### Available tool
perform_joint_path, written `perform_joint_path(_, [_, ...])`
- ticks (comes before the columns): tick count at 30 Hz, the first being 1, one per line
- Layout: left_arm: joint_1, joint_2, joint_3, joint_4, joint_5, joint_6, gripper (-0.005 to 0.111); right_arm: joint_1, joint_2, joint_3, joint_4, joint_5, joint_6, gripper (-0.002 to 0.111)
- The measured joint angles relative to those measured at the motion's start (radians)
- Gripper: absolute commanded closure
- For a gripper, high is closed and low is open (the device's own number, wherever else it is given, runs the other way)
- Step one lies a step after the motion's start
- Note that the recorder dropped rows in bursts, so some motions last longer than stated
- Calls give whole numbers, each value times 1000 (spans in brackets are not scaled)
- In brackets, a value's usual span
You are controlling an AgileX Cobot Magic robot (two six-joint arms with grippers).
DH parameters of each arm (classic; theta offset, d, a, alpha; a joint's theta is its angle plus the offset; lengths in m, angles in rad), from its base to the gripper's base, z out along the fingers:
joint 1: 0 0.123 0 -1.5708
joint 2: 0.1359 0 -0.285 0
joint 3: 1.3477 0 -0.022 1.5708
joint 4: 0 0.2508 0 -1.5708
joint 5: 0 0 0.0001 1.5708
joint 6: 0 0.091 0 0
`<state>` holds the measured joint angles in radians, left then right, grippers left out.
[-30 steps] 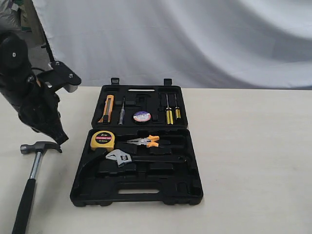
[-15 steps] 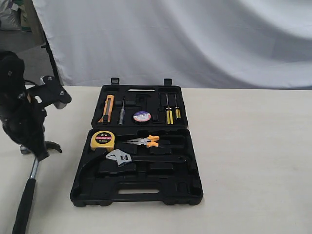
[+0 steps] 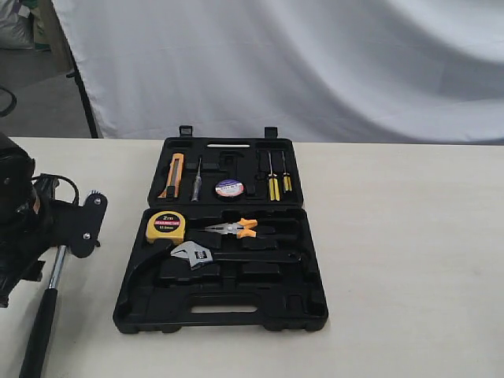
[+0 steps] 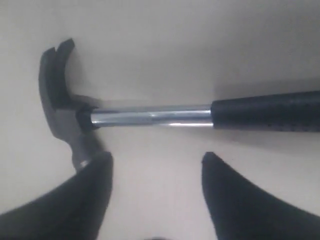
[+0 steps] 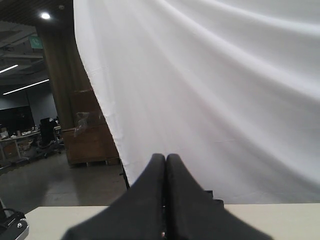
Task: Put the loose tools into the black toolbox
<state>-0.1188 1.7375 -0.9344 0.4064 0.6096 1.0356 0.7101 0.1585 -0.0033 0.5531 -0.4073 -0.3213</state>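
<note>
The hammer's steel stem runs lengthwise from fingertip to fingertip of my left gripper. I will turn the gripper and pinch across the black handle's front end [image 3: 49, 298].
The claw hammer [image 4: 150, 116] lies on the table left of the black toolbox [image 3: 313, 272]; its black handle [image 3: 39, 327] shows below my left arm [image 3: 31, 236], which hides the head in the exterior view. My left gripper [image 4: 156, 161] is open, low over the table, its tips just short of the steel shaft with nothing between them. One fingertip [image 4: 97, 165] sits close to the hammer head [image 4: 60, 107]. The silver wrench [image 3: 193, 253] lies in the toolbox's near half, the tape roll [image 3: 229, 188] in the far half. My right gripper [image 5: 165, 159] is shut and empty, out of the exterior view.
In the toolbox also lie a yellow tape measure [image 3: 165, 227], orange-handled pliers [image 3: 236, 228], yellow screwdrivers [image 3: 274, 186] and an orange knife [image 3: 175, 175]. A white curtain [image 3: 315, 63] hangs behind the table. Bare tabletop [image 3: 409, 260] spreads right of the box.
My left arm has come down over the hammer's head, and its jaws have opened from shut. The hammer and the tools in the box have not moved.
</note>
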Motion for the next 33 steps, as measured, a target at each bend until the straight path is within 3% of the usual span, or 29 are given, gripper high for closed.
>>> perform_joint_path(3, [0, 0, 0, 0, 7, 20, 20, 0, 0, 0, 0, 0, 0, 108])
perform_joint_path(6, [0, 0, 2, 2, 31, 177, 20, 0, 0, 0, 0, 0, 0, 108])
perform_joint_path(12, [0, 29, 11, 4, -10, 312, 20, 0, 0, 0, 0, 0, 0, 108])
perform_joint_path(19, [-2, 98, 11, 4, -78, 374, 20, 0, 0, 0, 0, 0, 0, 108])
perform_joint_path(26, [-51, 111, 11, 27, -77, 378, 21, 0, 0, 0, 0, 0, 0, 108])
perform_joint_path(29, [-64, 127, 0, 34, -48, 378, 40, 0, 0, 0, 0, 0, 0, 108])
perform_joint_path(33, [-66, 136, -2, 39, 6, 383, 78, 0, 0, 0, 0, 0, 0, 108])
